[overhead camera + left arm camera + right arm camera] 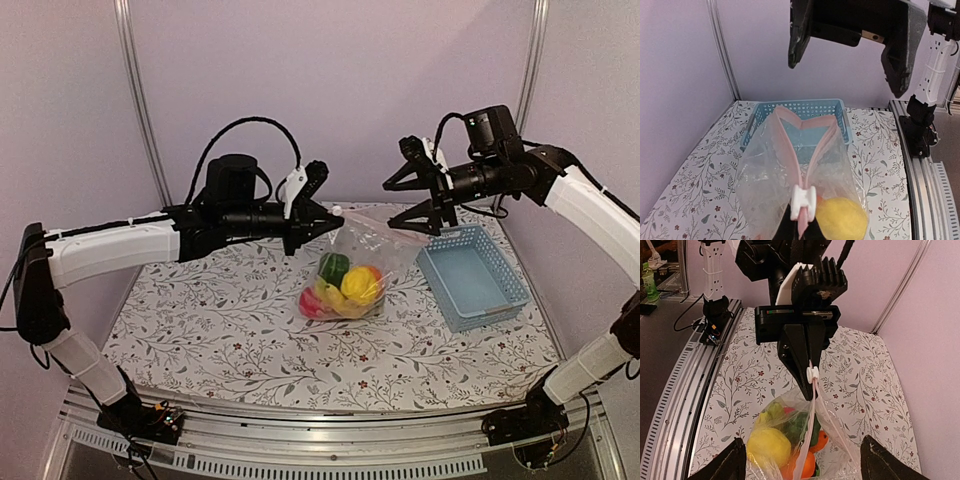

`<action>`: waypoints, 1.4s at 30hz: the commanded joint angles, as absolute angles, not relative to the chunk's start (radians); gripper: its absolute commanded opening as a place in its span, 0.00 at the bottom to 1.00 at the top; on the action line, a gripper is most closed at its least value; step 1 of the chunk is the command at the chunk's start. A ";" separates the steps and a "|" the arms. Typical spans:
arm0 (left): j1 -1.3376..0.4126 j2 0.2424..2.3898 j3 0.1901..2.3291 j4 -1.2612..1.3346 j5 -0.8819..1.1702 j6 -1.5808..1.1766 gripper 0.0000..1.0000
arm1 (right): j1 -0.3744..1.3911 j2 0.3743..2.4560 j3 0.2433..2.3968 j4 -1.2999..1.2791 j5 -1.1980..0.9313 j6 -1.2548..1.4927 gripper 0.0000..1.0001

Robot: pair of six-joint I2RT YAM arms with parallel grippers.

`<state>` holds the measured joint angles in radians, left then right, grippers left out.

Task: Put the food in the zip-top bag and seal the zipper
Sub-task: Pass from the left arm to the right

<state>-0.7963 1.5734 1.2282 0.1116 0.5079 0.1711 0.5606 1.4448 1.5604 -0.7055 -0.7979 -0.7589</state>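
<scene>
The white slider is close against the left gripper's fingers, so it should take the bag's corner (802, 226) farther back, leaving the slider clear for the right gripper.
The clear zip-top bag (372, 250) hangs with its bottom on the table, and the food is inside: a yellow piece (360, 285), a green one (333, 268) and a pink one (312, 303). My left gripper (330, 222) is shut on the bag's top corner, just behind the white slider (804, 202). The pink zipper (790, 145) spreads apart in a V beyond the slider. My right gripper (405, 208) is wide open at the bag's far end. In the right wrist view its fingers (732, 462) stand on both sides of the bag (850, 440) without touching it.
A light-blue slotted basket (505, 265) stands on the floral table at the right, just beyond the bag. It also shows in the left wrist view (790, 106). Walls and frame posts close off the back and sides.
</scene>
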 commanded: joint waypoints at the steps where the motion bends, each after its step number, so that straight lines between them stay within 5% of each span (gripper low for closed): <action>1: -0.817 1.593 1.257 0.100 0.508 0.189 0.00 | 0.608 1.522 1.624 -0.673 -0.766 -0.741 0.76; 11: -0.825 1.573 1.262 0.098 0.500 0.200 0.00 | 0.653 1.607 1.628 -0.705 -0.750 -0.768 0.68; 18: -0.825 1.569 1.261 0.117 0.496 0.191 0.00 | 0.656 1.615 1.606 -0.715 -0.737 -0.778 0.49; 28: -0.825 1.562 1.258 0.108 0.504 0.186 0.00 | 0.662 1.665 1.635 -0.662 -0.648 -0.716 0.47; 31: -0.826 1.554 1.247 0.119 0.495 0.181 0.03 | 0.663 1.683 1.655 -0.671 -0.651 -0.708 0.29; 35: -0.826 1.534 1.213 0.149 0.473 0.177 0.25 | 0.663 1.675 1.657 -0.682 -0.682 -0.710 0.07; 42: -0.815 1.504 1.132 0.220 0.474 0.161 0.26 | 0.661 1.618 1.617 -0.678 -0.774 -0.714 0.02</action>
